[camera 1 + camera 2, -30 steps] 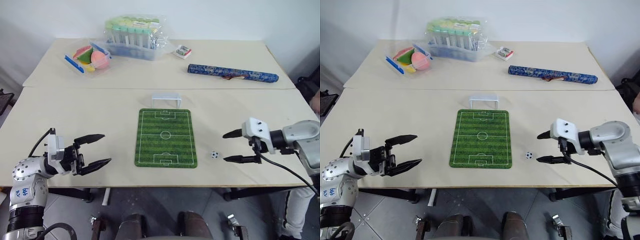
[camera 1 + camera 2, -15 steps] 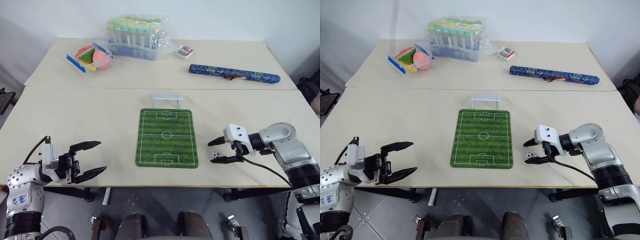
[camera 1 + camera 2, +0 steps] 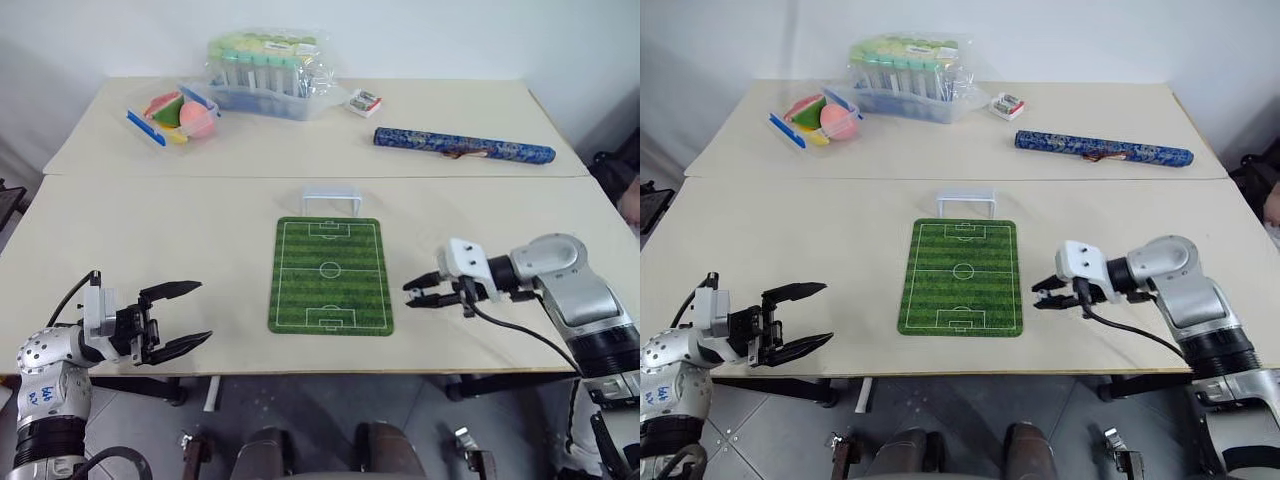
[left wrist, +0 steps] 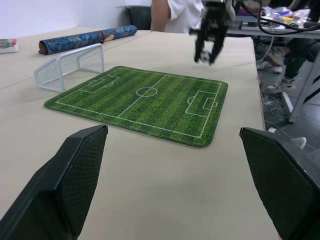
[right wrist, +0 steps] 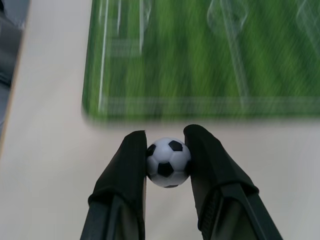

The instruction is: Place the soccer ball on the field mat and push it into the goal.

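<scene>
The robot's right gripper will release the soccer ball inside the white-lined box at the field mat's near end (image 3: 327,315) (image 5: 123,12).
The soccer ball (image 5: 168,162), tiny and white with black patches, is pinched between the two black fingers of my right gripper (image 3: 412,294). That gripper hangs just off the right edge of the field mat (image 3: 330,273), near its front half, pointing toward it. The green mat lies flat in the table's middle, and the small white goal (image 3: 333,197) stands at its far end. In the left wrist view the ball (image 4: 204,56) shows beyond the mat's corner. My left gripper (image 3: 203,311) stands open over the table's front left edge, holding nothing.
At the back of the table stand a clear box of tubes (image 3: 270,65), a pink-orange ball among toys (image 3: 198,120), a small packet (image 3: 364,100) and a long blue roll (image 3: 463,146). A person (image 4: 175,15) is beyond the table's right side.
My right gripper moved left around the ball, shut on it and carried it up toward the mat's right edge. The left gripper moved a little toward the front left.
</scene>
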